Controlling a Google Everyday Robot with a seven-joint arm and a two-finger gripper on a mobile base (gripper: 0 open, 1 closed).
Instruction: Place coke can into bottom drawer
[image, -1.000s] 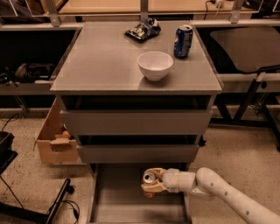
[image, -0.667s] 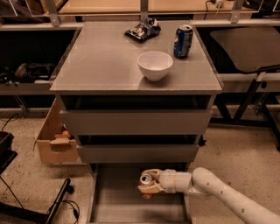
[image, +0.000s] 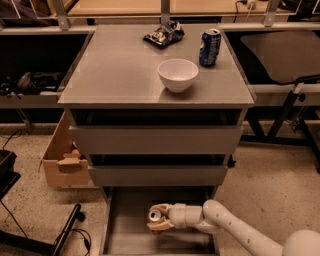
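The robot's gripper should release the coke can on the flat bottom near the middle of the open bottom drawer (image: 149, 232).
The coke can (image: 155, 216), orange-red with a silver top, is upright inside the open bottom drawer (image: 125, 235), the lowest grey tray pulled out at the bottom of the view. My gripper (image: 159, 220) reaches in from the lower right on a white arm and is shut on the can, fingers on both sides of it. The can sits low over the drawer's flat floor, in its middle part; whether it touches the floor I cannot tell.
On the cabinet top stand a white bowl (image: 177, 74), a blue soda can (image: 210, 47) and a dark snack bag (image: 164, 33). The two upper grey drawers (image: 155, 140) are shut. A cardboard box (image: 62, 160) stands left of the cabinet; cables lie at lower left.
My gripper with the coke can has moved a little to the left and slightly lower inside the bottom drawer. Nothing else has moved.
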